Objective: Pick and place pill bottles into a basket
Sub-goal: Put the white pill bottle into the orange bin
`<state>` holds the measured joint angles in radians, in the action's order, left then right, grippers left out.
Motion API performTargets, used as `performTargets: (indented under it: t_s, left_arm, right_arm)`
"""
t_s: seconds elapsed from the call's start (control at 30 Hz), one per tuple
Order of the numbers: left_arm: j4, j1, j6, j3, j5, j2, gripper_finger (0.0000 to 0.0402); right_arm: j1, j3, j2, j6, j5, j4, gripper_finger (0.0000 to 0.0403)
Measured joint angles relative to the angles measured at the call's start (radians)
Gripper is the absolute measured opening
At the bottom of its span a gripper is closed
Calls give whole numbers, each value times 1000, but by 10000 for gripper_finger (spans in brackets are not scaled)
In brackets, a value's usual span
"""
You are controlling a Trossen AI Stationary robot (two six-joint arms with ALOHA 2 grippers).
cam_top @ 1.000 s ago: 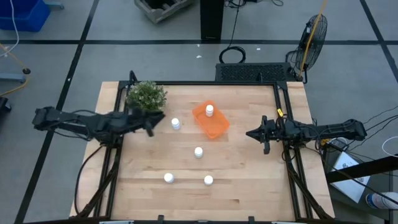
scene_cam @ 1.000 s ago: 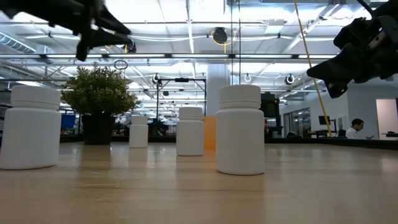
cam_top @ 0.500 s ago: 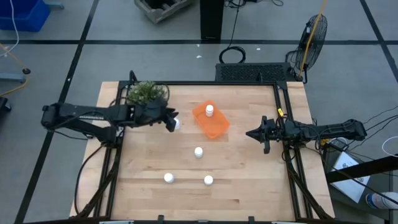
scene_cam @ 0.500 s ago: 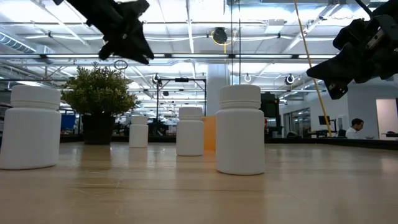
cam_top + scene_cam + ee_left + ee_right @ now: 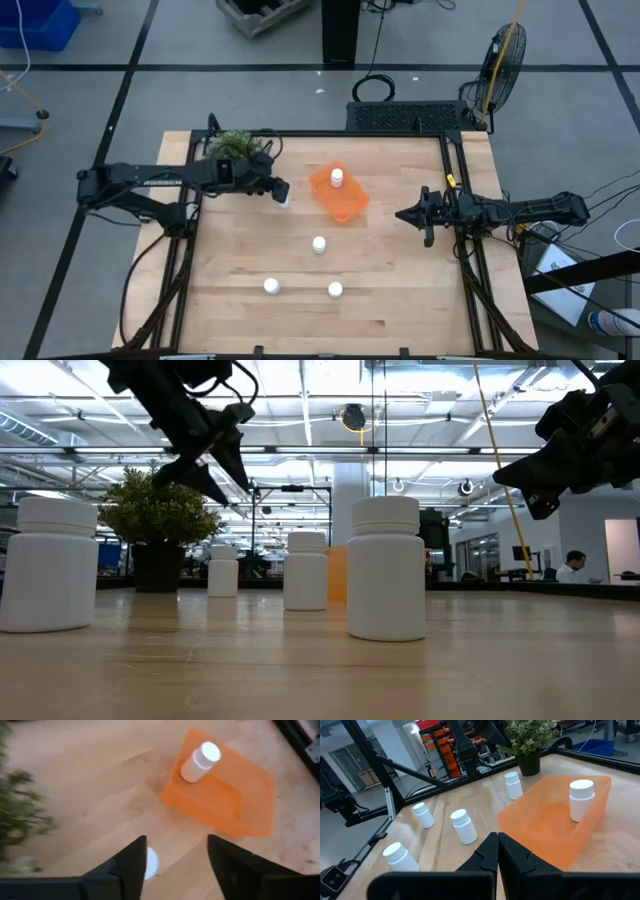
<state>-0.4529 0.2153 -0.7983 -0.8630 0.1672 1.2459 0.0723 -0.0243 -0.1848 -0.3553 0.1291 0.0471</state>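
I will close my left gripper on the cap (image 5: 285, 203) (image 5: 150, 863) of the white pill bottle that stands between the plant and the orange basket.
One white pill bottle (image 5: 337, 177) stands upright in the orange basket (image 5: 345, 205) at the table's middle; it also shows in the left wrist view (image 5: 200, 761). Another bottle (image 5: 284, 200) stands on the table between the plant and the basket. Three more bottles (image 5: 319, 243) (image 5: 271, 286) (image 5: 335, 290) stand nearer the front. My left gripper (image 5: 279, 189) is open above that bottle by the plant, whose cap (image 5: 150, 862) shows beside one finger. My right gripper (image 5: 402, 214) is shut and empty, hovering at the right side.
A green potted plant (image 5: 236, 148) stands at the far left corner, right behind my left arm. The black table frame (image 5: 450, 150) runs along the far and side edges. In the low view the front bottles (image 5: 386, 568) (image 5: 57, 565) stand close to the camera.
My left gripper has gone toward the table's right edge, from beside the plant to over the bottle next to it, and has come down. The bottles and the basket have stayed in place.
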Motion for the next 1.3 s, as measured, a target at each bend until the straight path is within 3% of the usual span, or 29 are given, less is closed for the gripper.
performTargets:
  t_s: [0.27,0.47,1.3]
  left_arm:
    - [-25,0,-70,0,-22,49,332]
    - [-27,0,-41,0,7,58,378]
    - [-40,-1,-18,1,-15,209,390]
  right_arm:
    - [0,0,-6,0,0,1,0]
    - [0,0,-11,-19,0,2,0]
    - [0,1,-35,-75,1,1,0]
